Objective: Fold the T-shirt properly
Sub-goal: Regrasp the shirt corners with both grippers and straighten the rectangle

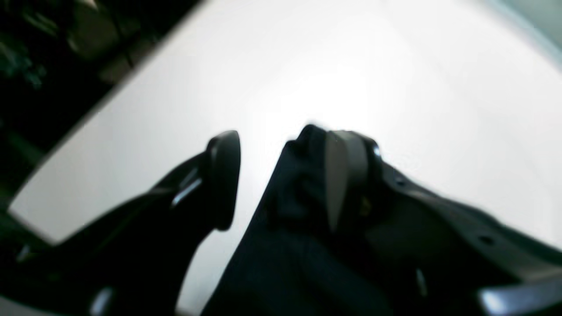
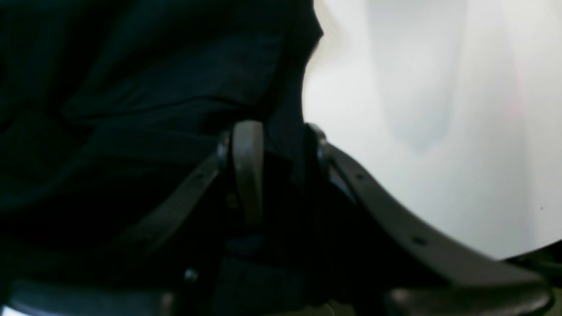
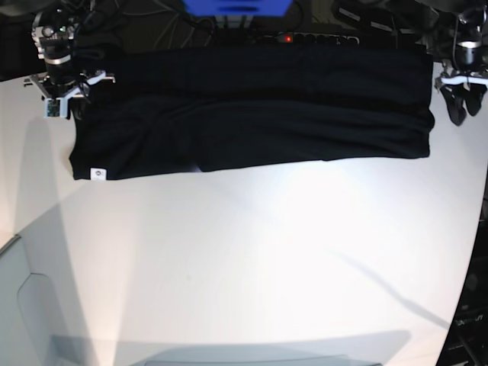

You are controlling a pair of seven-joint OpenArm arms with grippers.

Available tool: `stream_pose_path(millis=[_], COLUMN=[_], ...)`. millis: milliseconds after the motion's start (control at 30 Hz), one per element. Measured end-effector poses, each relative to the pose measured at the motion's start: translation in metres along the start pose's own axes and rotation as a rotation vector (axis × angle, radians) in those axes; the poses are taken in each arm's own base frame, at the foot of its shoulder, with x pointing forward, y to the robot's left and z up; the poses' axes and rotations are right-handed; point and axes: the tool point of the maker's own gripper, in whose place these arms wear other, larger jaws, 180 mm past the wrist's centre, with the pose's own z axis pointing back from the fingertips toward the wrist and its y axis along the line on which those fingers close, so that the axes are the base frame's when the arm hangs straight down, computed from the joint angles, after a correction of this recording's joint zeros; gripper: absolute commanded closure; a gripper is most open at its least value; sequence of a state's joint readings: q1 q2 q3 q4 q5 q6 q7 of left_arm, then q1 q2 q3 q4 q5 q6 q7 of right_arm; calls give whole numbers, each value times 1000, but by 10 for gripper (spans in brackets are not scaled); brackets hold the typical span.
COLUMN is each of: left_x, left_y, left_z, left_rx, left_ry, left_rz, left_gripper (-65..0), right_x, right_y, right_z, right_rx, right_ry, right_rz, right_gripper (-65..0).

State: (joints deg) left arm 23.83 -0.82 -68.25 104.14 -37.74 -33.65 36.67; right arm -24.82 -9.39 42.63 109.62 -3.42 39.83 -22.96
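Note:
The left gripper's open fingers are past the short edge of the T-shirt, so it should move inward and pinch the folded cloth [image 3: 422,99] before both grippers move the T-shirt.
The black T-shirt [image 3: 259,114] lies plain side up as a long folded strip across the far side of the white table [image 3: 252,252]. Its small white label [image 3: 99,174] shows at the near left corner. My right gripper [image 3: 65,93] is at the shirt's far left corner. In the right wrist view its jaws [image 2: 281,153] stand close together with a fold of the black cloth [image 2: 131,87] between them. My left gripper [image 3: 462,103] is just past the shirt's right edge. In the left wrist view it [image 1: 281,175] is open, with black cloth [image 1: 281,245] lying against its right finger [image 1: 342,175].
The table's far edge runs just behind the shirt, with dark equipment, cables and a blue object [image 3: 236,6] beyond it. A dark floor area [image 1: 39,57] shows past the table edge in the left wrist view. Bare white tabletop [image 3: 267,290] fills the near side.

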Motion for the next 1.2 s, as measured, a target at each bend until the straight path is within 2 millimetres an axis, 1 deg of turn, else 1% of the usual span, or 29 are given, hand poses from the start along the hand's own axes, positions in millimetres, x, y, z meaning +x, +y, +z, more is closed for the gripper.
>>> stream_pose_path(millis=[100,167,267,433,500,600,700,733,800,867,1000,1200], left_x=[-4,-14,-33,-55,-62,-61,-68,-69,-69,-70,-82,-91], left_y=[1,5,8,-2,-3,-3,-2,-2,-2,-1,7,15], left_z=[-17,-28,-41,-59,-63,-65,-66,-65,-65,-64,-51,-39], left_rx=[31,60,79,59,61,65,65,64,64,66,78,95], left_ry=[15,35,89,181,203,200,218,219,219,222,260,289], left_rz=[-15,3,28,6,9,7,14,17,16,13,2,-10], left_gripper=[-307,-307,-307,-307,-307,-307,-301,-292,-240,-162,-2,0], right_x=[0,0,0,-1,-2,-2,-4,-4,-4,-4,-4,-4], right_y=[0,0,0,0,0,0,0,0,0,0,0,0], right_z=[0,0,0,0,1,1,2,2,2,2,2,2], right_rx=[0,1,1,1,1,1,1,1,1,1,1,1], right_ry=[0,-1,0,2,6,6,11,11,10,10,10,10], right_rz=[0,0,1,1,2,2,2,2,2,2,2,2], right_gripper=[-172,-172,-172,-172,-172,-171,-171,-171,-171,-171,-171,-171])
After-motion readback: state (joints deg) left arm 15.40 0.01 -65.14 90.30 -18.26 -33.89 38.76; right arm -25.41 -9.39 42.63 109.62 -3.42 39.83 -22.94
